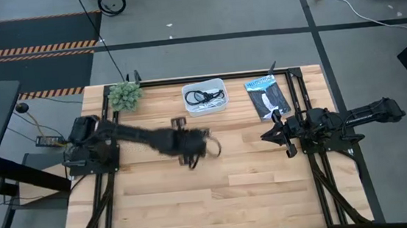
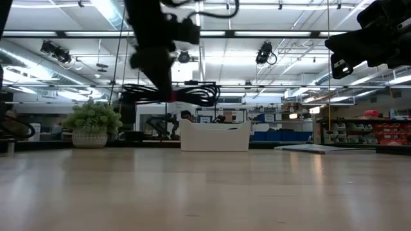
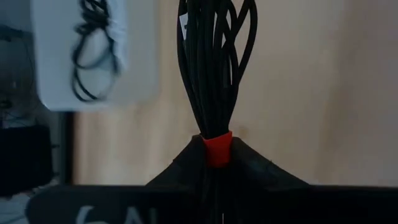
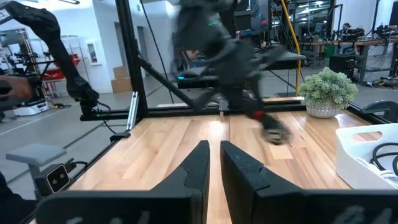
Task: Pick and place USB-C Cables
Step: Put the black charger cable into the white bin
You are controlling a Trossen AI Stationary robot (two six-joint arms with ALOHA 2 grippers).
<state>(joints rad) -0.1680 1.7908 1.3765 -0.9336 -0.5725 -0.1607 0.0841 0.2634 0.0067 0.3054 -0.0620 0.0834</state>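
Observation:
I will let go of the red-tied black USB-C cable with my left gripper on top of the cables in the white bin (image 1: 212, 97) (image 3: 109, 11).
My left gripper (image 1: 194, 147) hangs over the table's middle, shut on the black USB-C cable with the red tie (image 2: 186, 94), which is lifted well clear of the wood. The white bin (image 1: 219, 84) stands near the far edge. It holds an all-black coiled cable (image 1: 208, 96) and a white cable (image 1: 201, 109). In the left wrist view the bin (image 3: 134, 68) and its black cable (image 3: 93, 50) show beyond the held coil. My right gripper (image 1: 270, 134) waits slightly open at the table's right side. The pale blue-grey cable is not visible. My left gripper pinches the black cable at its red tie (image 3: 217, 148) between the two fingers (image 3: 180, 171). The bundled loops (image 3: 214, 62) fan out past the fingertips. In the low view the gripper comes from above and the coil (image 2: 199, 95) lies about level, clear of the table.
A green fuzzy plant in a pot (image 1: 124, 96) stands at the far left corner. A flat black-and-blue packet (image 1: 267, 97) lies right of the bin. Bare wood (image 1: 218, 194) stretches across the near half. Black frame rails (image 1: 302, 98) run along the sides.

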